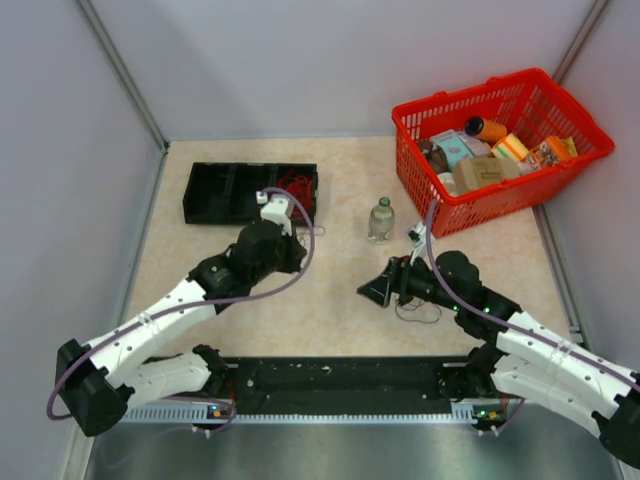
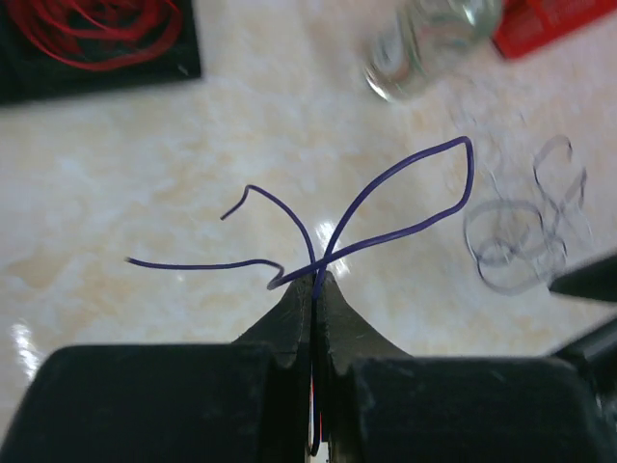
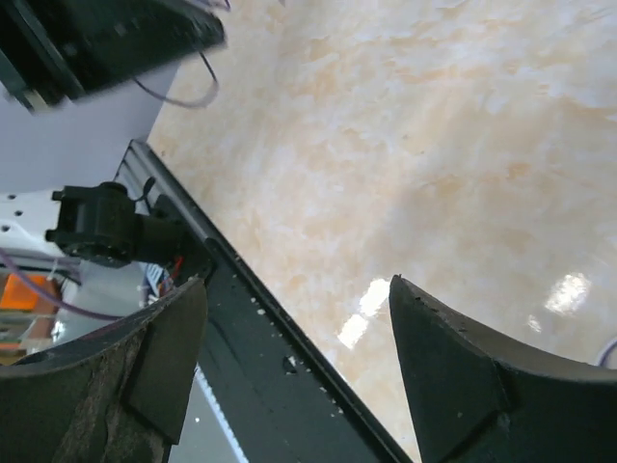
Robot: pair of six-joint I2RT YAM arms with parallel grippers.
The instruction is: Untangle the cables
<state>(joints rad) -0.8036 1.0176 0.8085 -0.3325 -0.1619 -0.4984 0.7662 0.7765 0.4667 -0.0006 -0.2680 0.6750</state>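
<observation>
The pale grey cable bunch [image 1: 418, 306] sits in front of the clear bottle, so my right gripper will go there next and close on a dark blue strand in it.
My left gripper [image 2: 316, 280] is shut on a thin dark blue cable [image 2: 469, 174], pinched at the fingertips. The cable's loop and loose ends stick out above the table. In the top view this gripper [image 1: 300, 240] is just in front of the black tray [image 1: 215, 192]. A red cable bunch [image 1: 295, 187] lies in the tray's right compartment and also shows in the left wrist view [image 2: 92, 24]. A pale grey cable bunch [image 2: 525, 231] lies on the table, beside my right gripper [image 1: 375, 288] in the top view [image 1: 418, 312]. My right gripper [image 3: 299, 318] is open and empty, low over the table.
A clear bottle [image 1: 380, 218] stands mid-table between the grippers. A red basket [image 1: 540, 88] full of packages sits at the back right. A black rail [image 1: 340, 378] runs along the near edge. Grey walls close in the left, back and right.
</observation>
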